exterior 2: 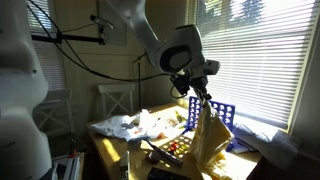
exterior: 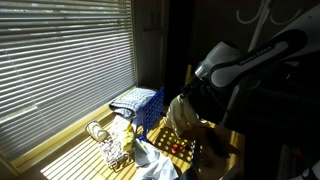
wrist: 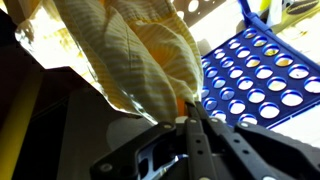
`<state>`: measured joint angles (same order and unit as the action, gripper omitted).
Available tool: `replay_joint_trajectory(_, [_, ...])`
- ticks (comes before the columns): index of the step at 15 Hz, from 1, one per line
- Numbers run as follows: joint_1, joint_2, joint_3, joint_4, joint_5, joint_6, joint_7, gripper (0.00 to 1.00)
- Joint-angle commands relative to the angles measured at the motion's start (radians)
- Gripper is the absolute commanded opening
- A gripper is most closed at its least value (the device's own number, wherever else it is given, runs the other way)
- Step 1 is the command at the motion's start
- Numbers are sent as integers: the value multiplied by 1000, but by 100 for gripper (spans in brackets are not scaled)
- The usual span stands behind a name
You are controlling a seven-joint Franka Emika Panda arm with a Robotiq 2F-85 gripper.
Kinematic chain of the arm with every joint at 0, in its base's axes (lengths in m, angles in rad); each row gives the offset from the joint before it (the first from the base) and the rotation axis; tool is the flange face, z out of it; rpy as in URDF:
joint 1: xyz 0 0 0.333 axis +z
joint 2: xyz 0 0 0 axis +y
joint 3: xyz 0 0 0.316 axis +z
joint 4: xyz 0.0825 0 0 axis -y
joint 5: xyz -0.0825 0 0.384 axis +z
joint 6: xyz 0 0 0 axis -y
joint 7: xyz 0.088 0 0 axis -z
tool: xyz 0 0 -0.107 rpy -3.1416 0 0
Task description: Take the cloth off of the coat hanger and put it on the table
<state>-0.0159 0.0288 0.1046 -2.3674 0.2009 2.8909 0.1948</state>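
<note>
I will let go of the pale yellow checked cloth with my gripper on the table (exterior: pixel 183 121), beside the blue perforated rack and past the red items.
My gripper (exterior 2: pixel 199 88) is shut on a pale yellow checked cloth (exterior 2: pixel 207 135), which hangs down from the fingers above the table (exterior 2: pixel 110 150). In an exterior view the cloth (exterior: pixel 181 113) dangles below the gripper (exterior: pixel 190 92) over the table's right part. In the wrist view the cloth (wrist: pixel 130 50) fills the upper left, pinched between the closed fingers (wrist: pixel 188 110). A white coat rack can be made out in an exterior view.
A blue perforated rack (exterior: pixel 138 108) stands by the window blinds; it also shows in the wrist view (wrist: pixel 260 75). White crumpled cloths (exterior 2: pixel 125 125), a wire holder (exterior: pixel 112 148) and loose red and green discs (exterior 2: pixel 175 148) lie on the table. A white chair (exterior 2: pixel 115 100) stands behind.
</note>
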Motion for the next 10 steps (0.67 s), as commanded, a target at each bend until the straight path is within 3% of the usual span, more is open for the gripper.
replay_joint_trajectory(1, [-31,-29,-72,51,23,-185,-68,0])
replay_joint_trajectory(6, [-45,-6,-133,105,6,-392,-111,0])
replay_joint_trajectory(10, [-45,13,-146,127,-14,-478,-131,0])
